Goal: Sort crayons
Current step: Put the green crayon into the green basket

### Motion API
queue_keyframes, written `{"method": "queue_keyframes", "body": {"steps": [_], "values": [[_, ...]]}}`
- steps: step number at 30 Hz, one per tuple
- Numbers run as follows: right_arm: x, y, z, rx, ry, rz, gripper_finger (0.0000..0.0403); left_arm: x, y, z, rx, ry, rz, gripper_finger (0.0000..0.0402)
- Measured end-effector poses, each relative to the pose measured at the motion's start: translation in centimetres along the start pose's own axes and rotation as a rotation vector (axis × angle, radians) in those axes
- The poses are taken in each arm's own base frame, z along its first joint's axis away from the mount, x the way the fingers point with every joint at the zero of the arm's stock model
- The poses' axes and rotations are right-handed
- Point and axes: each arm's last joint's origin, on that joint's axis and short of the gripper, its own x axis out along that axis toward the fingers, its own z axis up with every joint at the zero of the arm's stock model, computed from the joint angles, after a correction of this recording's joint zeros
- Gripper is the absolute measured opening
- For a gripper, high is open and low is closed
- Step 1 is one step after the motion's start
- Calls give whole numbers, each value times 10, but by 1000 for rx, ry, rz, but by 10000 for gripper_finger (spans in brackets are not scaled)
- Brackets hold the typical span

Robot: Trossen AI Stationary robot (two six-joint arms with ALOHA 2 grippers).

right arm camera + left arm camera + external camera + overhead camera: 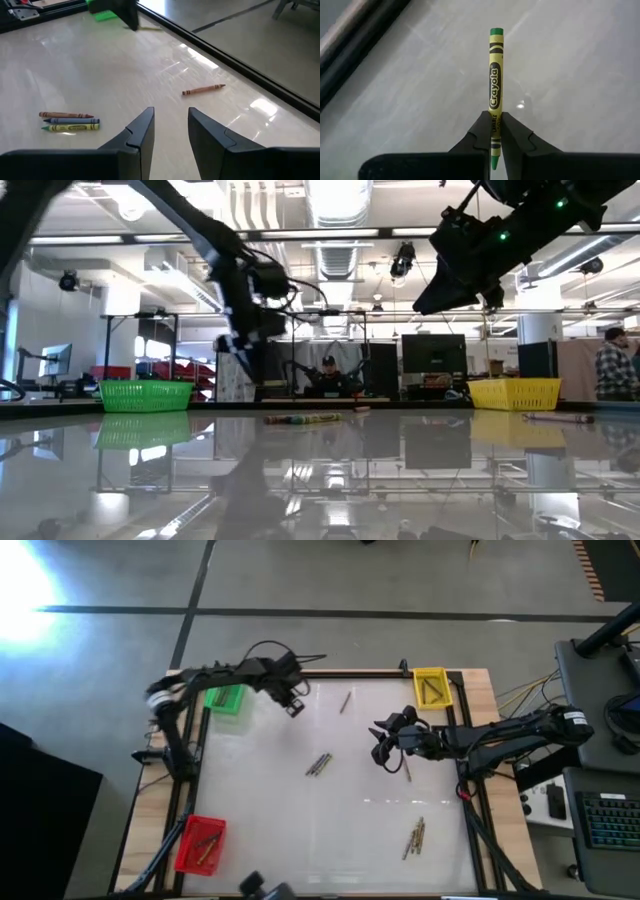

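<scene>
My left gripper needs to release the green crayon inside the green bin [227, 701], beside the crayons that are lying there.
My left gripper [495, 117] is shut on a green crayon [494, 75] with a yellow-green wrapper. It hangs above the table just right of the green bin [225, 700], as the high view [293, 707] shows. My right gripper [170, 125] stands open over the table's right middle [385, 745], with nothing between its fingers. Loose crayons lie flat on the table: three side by side [70, 121], a brown one [203, 90], and a group near the front right [414, 837]. My left gripper pinches the green crayon between its two fingertips, near the crayon's one end [494, 125]. That end's tip [494, 162] shows farther back between the fingers. The crayon runs on in line with the fingers, out past their tips. It is clear of the table.
A yellow bin [432, 687] with crayons in it stands at the far right corner. A red bin [202, 843] with crayons sits at the near left. A dark frame rail [470, 800] runs along the table's edges. One crayon [407, 772] lies close below my right gripper.
</scene>
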Motion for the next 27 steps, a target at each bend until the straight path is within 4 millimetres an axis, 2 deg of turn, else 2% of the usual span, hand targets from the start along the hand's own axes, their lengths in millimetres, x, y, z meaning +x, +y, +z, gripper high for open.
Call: {"method": "queue_keyframes", "body": {"steps": [7, 11, 16, 21, 27], "values": [[0, 0, 0, 46, -2, 1, 108, -32, 25, -58, -103, -10, 83, 1], [0, 0, 1, 47, -2, 1, 103, -51, 36, -75, -162, -65, 93, 0], [0, 1, 3, 51, -9, 4, 103, -76, 43, -83, -192, -154, 101, 0], [0, 1, 3, 51, -7, 8, 103, -82, 62, -92, -270, -170, 227, 0], [0, 3, 3, 51, 23, 85, 101, -70, 91, -106, -474, -120, 315, 7]]}}
